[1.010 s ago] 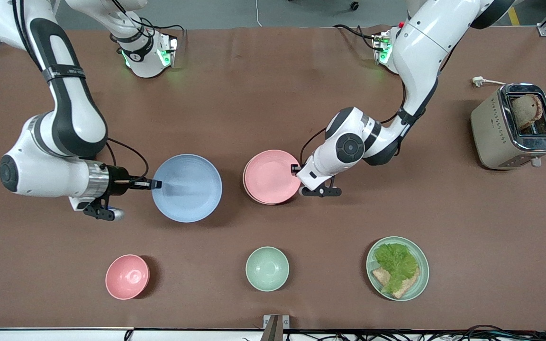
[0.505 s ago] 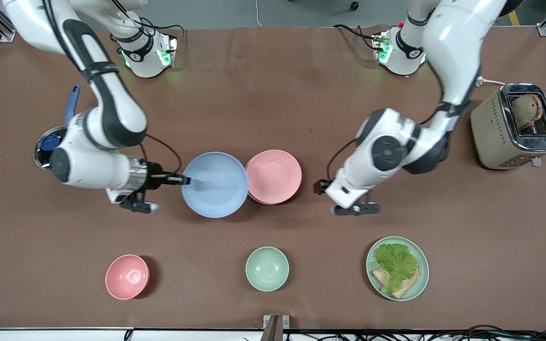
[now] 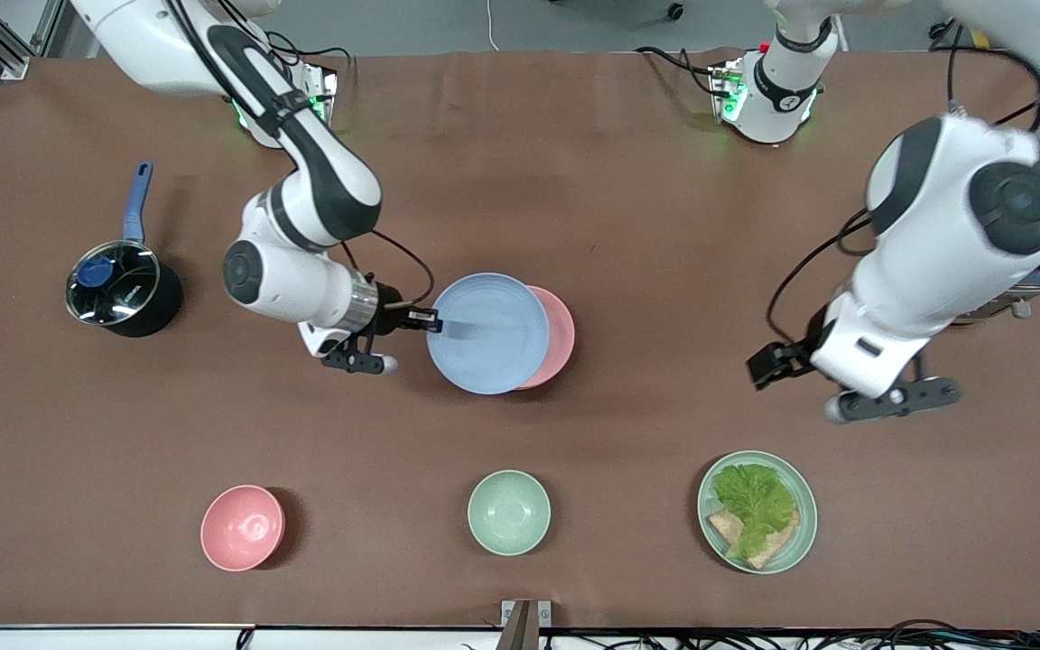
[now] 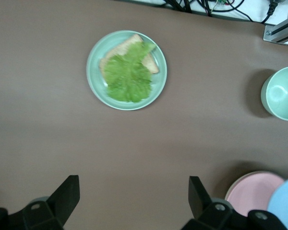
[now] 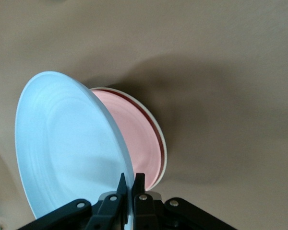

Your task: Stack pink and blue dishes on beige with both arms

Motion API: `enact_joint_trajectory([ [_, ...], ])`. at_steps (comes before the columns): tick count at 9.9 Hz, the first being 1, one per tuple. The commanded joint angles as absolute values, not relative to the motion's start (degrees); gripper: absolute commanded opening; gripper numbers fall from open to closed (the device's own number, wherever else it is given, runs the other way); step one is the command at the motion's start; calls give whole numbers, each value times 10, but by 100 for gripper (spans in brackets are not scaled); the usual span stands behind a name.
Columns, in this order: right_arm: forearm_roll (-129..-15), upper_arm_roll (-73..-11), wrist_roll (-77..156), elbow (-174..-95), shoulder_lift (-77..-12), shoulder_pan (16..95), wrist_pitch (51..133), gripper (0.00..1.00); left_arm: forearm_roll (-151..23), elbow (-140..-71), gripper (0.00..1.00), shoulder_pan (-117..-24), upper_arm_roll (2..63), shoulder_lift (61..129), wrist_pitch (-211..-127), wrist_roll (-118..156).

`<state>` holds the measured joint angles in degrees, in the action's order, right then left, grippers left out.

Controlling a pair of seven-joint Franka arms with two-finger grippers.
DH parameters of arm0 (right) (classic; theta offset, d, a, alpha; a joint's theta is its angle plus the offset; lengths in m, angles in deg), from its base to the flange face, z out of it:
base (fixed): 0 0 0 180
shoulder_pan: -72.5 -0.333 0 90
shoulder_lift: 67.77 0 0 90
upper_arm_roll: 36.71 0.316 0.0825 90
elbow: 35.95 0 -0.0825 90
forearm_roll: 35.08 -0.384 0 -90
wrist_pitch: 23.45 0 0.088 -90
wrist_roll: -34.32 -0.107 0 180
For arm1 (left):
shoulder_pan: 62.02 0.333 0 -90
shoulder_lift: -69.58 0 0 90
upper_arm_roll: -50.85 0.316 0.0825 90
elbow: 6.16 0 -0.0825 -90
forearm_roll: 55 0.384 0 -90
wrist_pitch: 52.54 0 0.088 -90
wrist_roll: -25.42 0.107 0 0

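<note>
I need to use my right gripper to set the pale blue plate down on top of the pink plate [image 3: 516, 337] [image 5: 104, 151].
My right gripper [image 3: 431, 320] is shut on the rim of the pale blue plate [image 3: 488, 334] and holds it tilted over the pink plate [image 3: 559, 338], covering most of it. In the right wrist view the fingers [image 5: 139, 183] pinch the blue plate [image 5: 62, 143] at its edge. Under it the pink plate [image 5: 137, 139] rests on the beige plate, of which only a cream rim [image 5: 163, 148] shows. My left gripper [image 3: 766, 366] hangs open and holds nothing over bare table, toward the left arm's end. Its wrist view shows the pink plate [image 4: 254, 191] and blue plate [image 4: 285, 203].
Near the front camera stand a pink bowl [image 3: 242, 527], a mint bowl [image 3: 508, 512] and a mint plate with lettuce and bread [image 3: 757, 512]. A black pot with a blue handle [image 3: 114, 289] sits at the right arm's end. The left arm hides most of a toaster [image 3: 1039, 280].
The right arm carried the blue plate sideways until it overlaps the pink plate. The left arm let go of the pink plate and drew back toward its end of the table.
</note>
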<state>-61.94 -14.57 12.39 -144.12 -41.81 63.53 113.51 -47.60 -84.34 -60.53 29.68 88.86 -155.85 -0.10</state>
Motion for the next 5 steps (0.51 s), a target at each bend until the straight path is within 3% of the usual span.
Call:
enact_joint_trajectory([
  [1,-619,-143,110,-1455,-400,620,1185,3,-471,-866,100,-582,293,823,-1502,47],
  [4,-618,-143,112,-1470,-382,612,1222,4,-481,-867,100,-563,298,768,-1435,117],
  [5,-618,-143,112,-1473,-381,608,1222,5,-509,-881,100,-571,331,736,-1429,149],
])
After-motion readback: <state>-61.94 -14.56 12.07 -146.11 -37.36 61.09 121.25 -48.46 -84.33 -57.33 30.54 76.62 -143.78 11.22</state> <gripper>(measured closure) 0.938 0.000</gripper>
